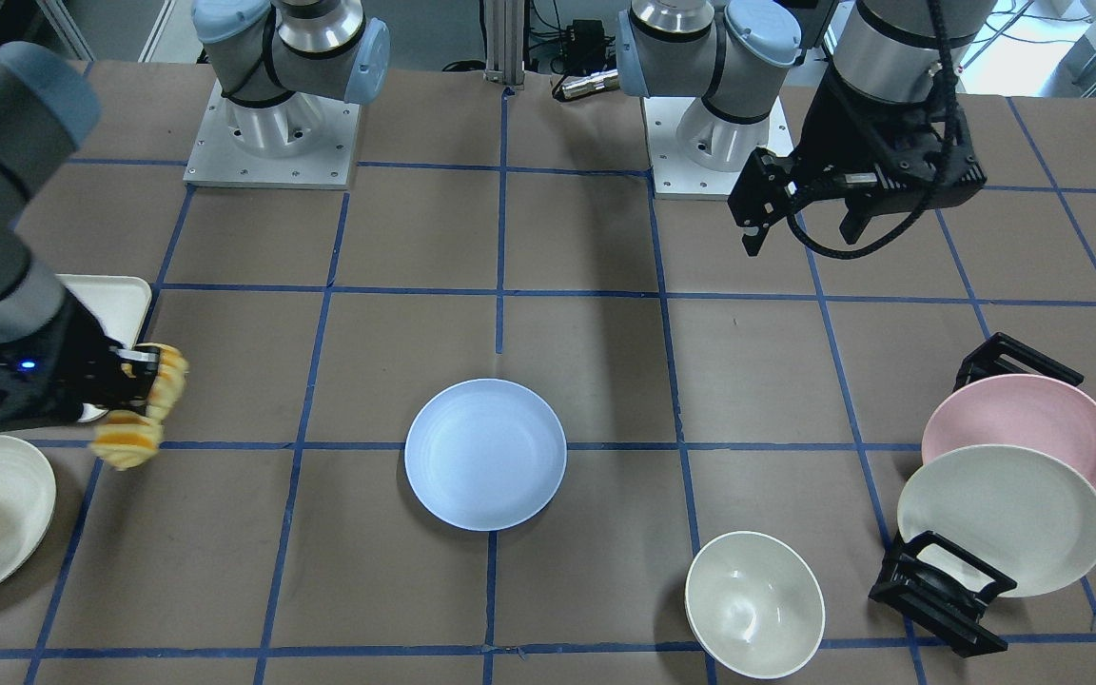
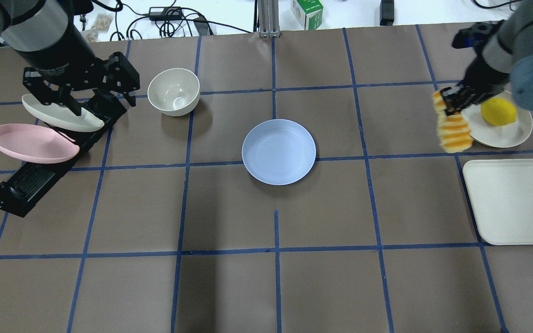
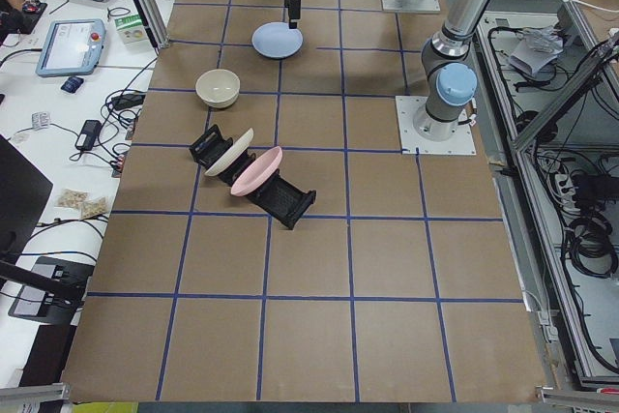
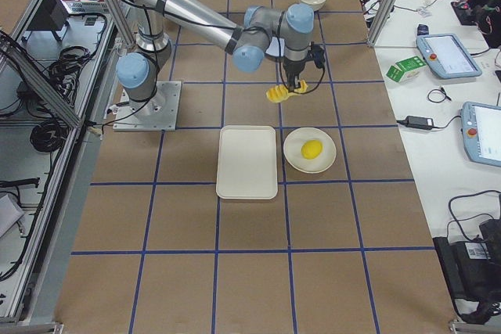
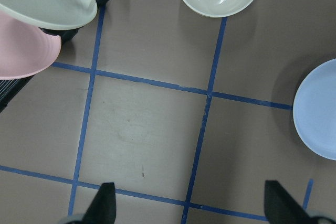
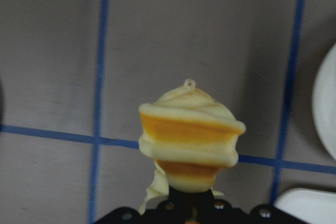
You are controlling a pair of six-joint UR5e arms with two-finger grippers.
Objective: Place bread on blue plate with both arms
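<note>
I will use my right gripper to set the bread free, letting go of it around the middle of the empty blue plate (image 1: 484, 433).
The bread (image 2: 454, 132) is a yellow-orange ridged loaf that hangs in the air at the table's right side; it also shows in the front view (image 1: 141, 414) and the right wrist view (image 6: 191, 137). My right gripper (image 2: 451, 105) is shut on its upper end. The blue plate (image 2: 278, 151) lies empty at the table's middle, well to the left of the bread. My left gripper (image 2: 102, 104) is open and empty above the dish rack and bowl area. Its fingertips (image 5: 105, 205) frame bare table in the left wrist view, with the plate's edge (image 5: 320, 111) at the right.
A cream plate (image 2: 502, 138) with a lemon (image 2: 498, 111) sits just right of the bread. A white tray (image 2: 516, 199) lies nearer the robot. A cream bowl (image 2: 174, 91) and a black rack (image 2: 26, 185) holding a pink plate (image 2: 30, 143) and a cream plate (image 2: 60, 118) stand at the left.
</note>
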